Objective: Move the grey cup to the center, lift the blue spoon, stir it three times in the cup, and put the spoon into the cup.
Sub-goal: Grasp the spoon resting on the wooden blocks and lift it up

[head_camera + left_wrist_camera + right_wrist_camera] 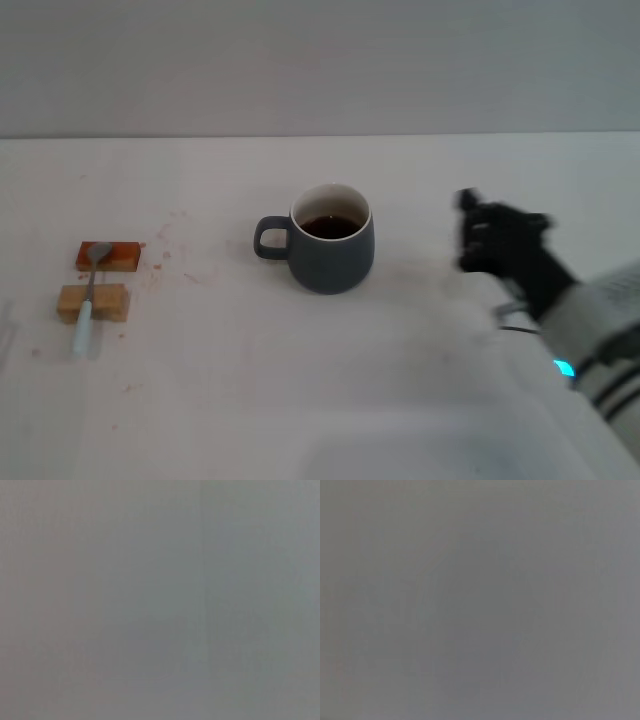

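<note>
My left gripper should grab the near end of the handle (82, 336) of the blue spoon, just in front of the tan block.
The grey cup (330, 248) stands upright near the middle of the white table, its handle pointing left and dark liquid inside. Far to the left lies the blue spoon (89, 300), resting across two small blocks, its metal bowl on the far block and its pale blue handle toward the near edge. My right gripper (472, 232) is a dark shape hovering to the right of the cup, a clear gap apart from it and holding nothing. The left gripper is out of view. Both wrist views show only plain grey.
An orange-brown block (110, 256) and a tan block (93, 302) sit under the spoon at the left. Small reddish specks dot the white table (250, 400) near them. A pale wall runs along the table's far edge.
</note>
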Motion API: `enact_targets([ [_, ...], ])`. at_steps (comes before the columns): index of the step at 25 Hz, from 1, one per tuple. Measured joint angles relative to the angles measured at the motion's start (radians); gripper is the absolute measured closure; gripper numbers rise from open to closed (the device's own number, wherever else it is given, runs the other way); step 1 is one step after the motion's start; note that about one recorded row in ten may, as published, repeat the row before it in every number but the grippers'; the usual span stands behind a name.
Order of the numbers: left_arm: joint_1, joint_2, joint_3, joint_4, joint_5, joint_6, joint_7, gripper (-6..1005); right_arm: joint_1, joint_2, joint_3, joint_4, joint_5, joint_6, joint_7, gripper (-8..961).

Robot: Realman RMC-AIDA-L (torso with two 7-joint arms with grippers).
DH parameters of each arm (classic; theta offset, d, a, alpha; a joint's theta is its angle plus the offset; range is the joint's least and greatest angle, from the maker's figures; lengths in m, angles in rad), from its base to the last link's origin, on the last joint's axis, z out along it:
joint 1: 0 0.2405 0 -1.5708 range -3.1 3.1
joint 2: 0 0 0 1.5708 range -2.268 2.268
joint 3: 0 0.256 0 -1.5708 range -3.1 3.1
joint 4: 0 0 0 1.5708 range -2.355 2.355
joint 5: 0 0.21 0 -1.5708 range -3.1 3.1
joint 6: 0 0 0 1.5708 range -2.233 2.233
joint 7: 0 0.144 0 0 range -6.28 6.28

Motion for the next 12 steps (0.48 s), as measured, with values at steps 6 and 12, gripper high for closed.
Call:
enact_targets([
  [6, 0.01, -0.002, 0.098, 0.004, -0.004, 0.008, -0.001, 242, -0.081, -0.002, 0.087, -0.048, 0.001, -0.102, 0.0, 954],
  [12, 0.018, -0.006, 0.237, -0.001, -0.005, -0.021, -0.013, 245, -0.126, -0.005, 0.162, -0.08, 0.002, -0.105, 0.001, 954],
])
